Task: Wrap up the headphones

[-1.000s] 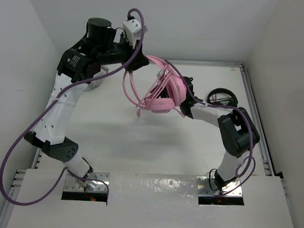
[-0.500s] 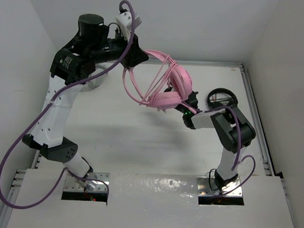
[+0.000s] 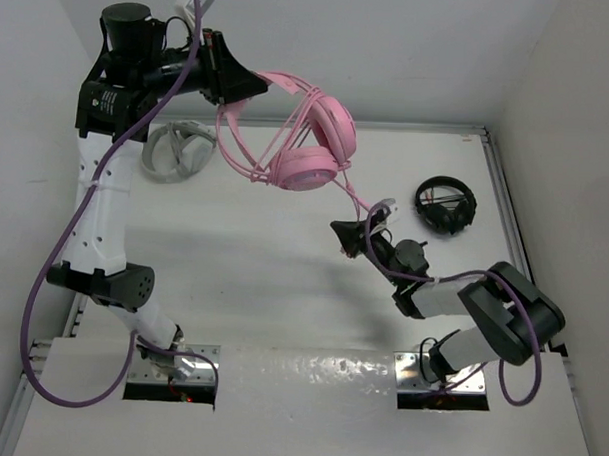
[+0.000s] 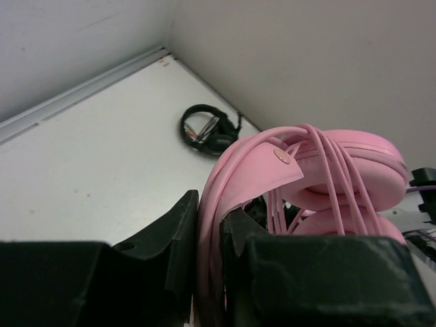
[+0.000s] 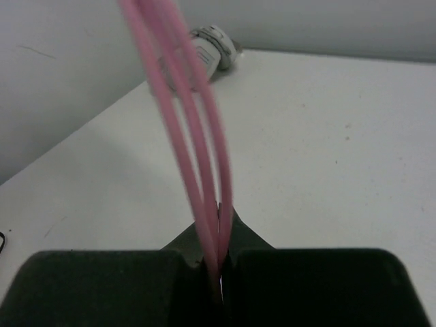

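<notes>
The robot's left gripper should release the pink headphones on the white table [image 3: 170, 243] just in front of the grey-white headphones.
The pink headphones [image 3: 309, 148] hang in the air at the back of the table, their cable looped several times around the earcups [image 4: 354, 170]. My left gripper [image 3: 236, 87] is raised high and shut on the pink headband [image 4: 235, 170], which is pinched between the two black fingers [image 4: 178, 225]. A stretch of pink cable [image 3: 352, 197] runs down from the earcups to my right gripper [image 3: 348, 237], low over the table's middle. In the right wrist view the right gripper [image 5: 219, 228] is shut on three strands of cable [image 5: 194, 136].
Grey-white headphones [image 3: 177, 149] lie at the back left of the table, also seen as grey-white headphones [image 5: 211, 44] in the right wrist view. Black headphones [image 3: 445, 205] lie at the right, near the wall rail [image 3: 506, 195]. White walls enclose the table.
The left arm lifted the headphones up and to the left. The right gripper closed on the cable and drew back toward the near side, pulling the cable taut.
</notes>
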Controlling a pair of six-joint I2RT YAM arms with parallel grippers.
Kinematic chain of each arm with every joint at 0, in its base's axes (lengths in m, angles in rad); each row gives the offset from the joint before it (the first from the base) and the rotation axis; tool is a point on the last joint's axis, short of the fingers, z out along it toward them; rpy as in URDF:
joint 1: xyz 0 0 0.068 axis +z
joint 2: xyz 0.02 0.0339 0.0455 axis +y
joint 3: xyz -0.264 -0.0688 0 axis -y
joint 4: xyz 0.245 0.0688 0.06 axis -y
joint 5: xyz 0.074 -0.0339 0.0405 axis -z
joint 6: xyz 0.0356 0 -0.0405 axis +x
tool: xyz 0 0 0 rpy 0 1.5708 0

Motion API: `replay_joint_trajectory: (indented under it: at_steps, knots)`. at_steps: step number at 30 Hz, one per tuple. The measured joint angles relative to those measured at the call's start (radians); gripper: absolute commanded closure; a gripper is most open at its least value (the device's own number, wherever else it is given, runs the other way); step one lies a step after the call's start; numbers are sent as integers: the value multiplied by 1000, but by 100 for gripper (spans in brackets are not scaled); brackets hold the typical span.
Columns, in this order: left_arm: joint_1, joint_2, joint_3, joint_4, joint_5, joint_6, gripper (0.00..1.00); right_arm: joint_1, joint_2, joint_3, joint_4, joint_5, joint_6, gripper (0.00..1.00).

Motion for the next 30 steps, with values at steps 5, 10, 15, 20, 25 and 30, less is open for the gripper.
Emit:
replay_joint_trajectory:
  at_steps: [5, 10, 15, 20, 25, 30]
  knots:
    - [35, 0, -19, 86, 24, -58, 100, 135, -104, -9, -19, 83, -193, 100]
    - [40, -6, -47, 121, -129, -17, 100, 253, -95, 51, -79, 131, -351, 100]
    - [40, -40, -267, 205, -335, 52, 100, 435, -35, 235, -278, 148, -523, 100]
    - [40, -32, -495, 236, -506, 147, 100, 523, -74, 322, -469, 164, -615, 100]
    - [37, -20, -600, 256, -576, 211, 100, 526, -132, 394, -737, 148, -650, 100]
    - [34, -19, -658, 304, -536, 214, 100, 526, -74, 651, -1034, 80, -663, 100]
